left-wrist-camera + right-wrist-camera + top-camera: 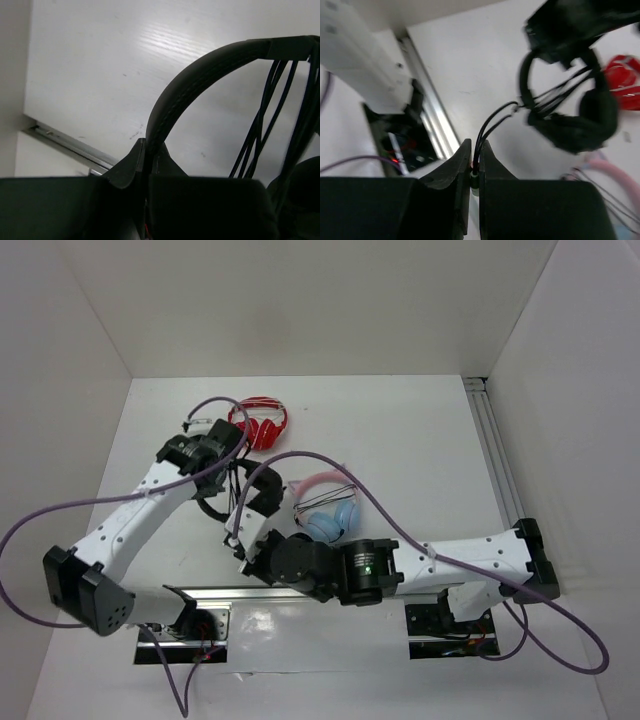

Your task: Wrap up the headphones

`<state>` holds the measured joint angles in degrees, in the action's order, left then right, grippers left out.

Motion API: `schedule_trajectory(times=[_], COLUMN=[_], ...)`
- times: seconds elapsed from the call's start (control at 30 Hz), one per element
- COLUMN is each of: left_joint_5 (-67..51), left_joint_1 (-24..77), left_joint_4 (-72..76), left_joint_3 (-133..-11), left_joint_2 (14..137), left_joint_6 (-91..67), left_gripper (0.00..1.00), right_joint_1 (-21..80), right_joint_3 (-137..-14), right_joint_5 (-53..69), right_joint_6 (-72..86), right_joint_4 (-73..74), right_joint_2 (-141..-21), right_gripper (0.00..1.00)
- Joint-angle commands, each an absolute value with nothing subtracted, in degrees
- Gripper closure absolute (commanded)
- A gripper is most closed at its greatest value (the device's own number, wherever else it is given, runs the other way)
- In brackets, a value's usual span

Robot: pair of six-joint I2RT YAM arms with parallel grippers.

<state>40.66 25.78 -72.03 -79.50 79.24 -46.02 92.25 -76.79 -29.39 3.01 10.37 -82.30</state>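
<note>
My left gripper should release the black headphones on the white table (243,513), next to the pink-and-blue cat-ear headphones. The black headphones now hang near the table's middle.
The black headphones (212,504) hang just left of the table's middle, and my left gripper (222,462) is shut on their headband (200,70). In the left wrist view the band rises from between my fingers (148,150), with several cable strands (260,130) stretched across its arch and an ear cup (300,187) at the lower right. My right gripper (240,530) is shut on the cable's end (492,125), with the small plugs (476,176) pinched between its fingers. From there the cable runs up to the headphones (570,132), which are blurred in the right wrist view.
Red-and-white headphones (260,425) lie behind the left gripper. Pink-and-blue cat-ear headphones (330,512) lie right of the right gripper. An aluminium rail (490,440) runs along the right wall, another (432,120) along the near edge. White walls enclose the table.
</note>
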Motion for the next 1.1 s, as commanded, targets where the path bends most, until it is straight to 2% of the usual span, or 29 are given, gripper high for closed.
schedule_trajectory(times=[0.0,0.03,0.17,0.3,0.47,0.6,0.8,0.87,0.9,0.93,1.07], left_joint_5=[32.0,25.8,17.9,17.1,12.3,15.5,18.0,19.5,19.5,20.7,21.0], left_joint_1=[27.0,27.0,30.2,39.3,45.7,48.8,48.8,48.8,48.8,48.8,47.6], left_joint_4=[-53.3,-51.1,-53.7,-55.0,-58.0,-62.7,-65.0,-65.7,-65.7,-65.7,-65.7], left_joint_3=[-71.3,-70.0,-67.3,-65.9,-67.8,-72.1,-75.4,-76.9,-77.4,-78.9,-83.0], left_joint_2=[68.2,66.8,65.0,63.5,59.4,57.5,57.5,58.3,59.1,59.2,61.6], left_joint_6=[-33.9,-31.6,-25.4,-24.9,-24.9,-27.3,-27.3,-27.9,-27.9,-27.9,-27.9], left_gripper=[1.0,1.0,1.0,1.0,1.0,1.0,1.0,1.0,1.0,1.0,1.0], right_joint_1=[89.3,87.8,81.9,78.1,70.2,60.8,56.4,54.9,54.3,53.1,49.8], right_joint_3=[-83.5,-83.5,-77.5,-72.2,-68.3,-69.2,-69.7,-69.7,-69.7,-69.7,-70.3], right_joint_5=[-37.3,-38.1,-40.2,-40.7,-39.3,-27.4,-17.8,-14.5,-12.2,-11.2,-9.8], right_joint_6=[-8.9,-10.3,-17.9,-22.8,-27.6,-26.5,-24.6,-23.8,-23.1,-23.1,-21.2], right_joint_4=[29.8,31.4,28.1,20.4,14.1,15.3,14.1,13.5,12.8,12.8,12.8], right_joint_2=[-82.4,-83.1,-78.9,-75.2,-73.8,-74.4,-75.1,-75.8,-75.8,-76.3,-77.4], right_gripper=[1.0,1.0,1.0,1.0,1.0,1.0,1.0,0.9,0.72,0.65,0.56])
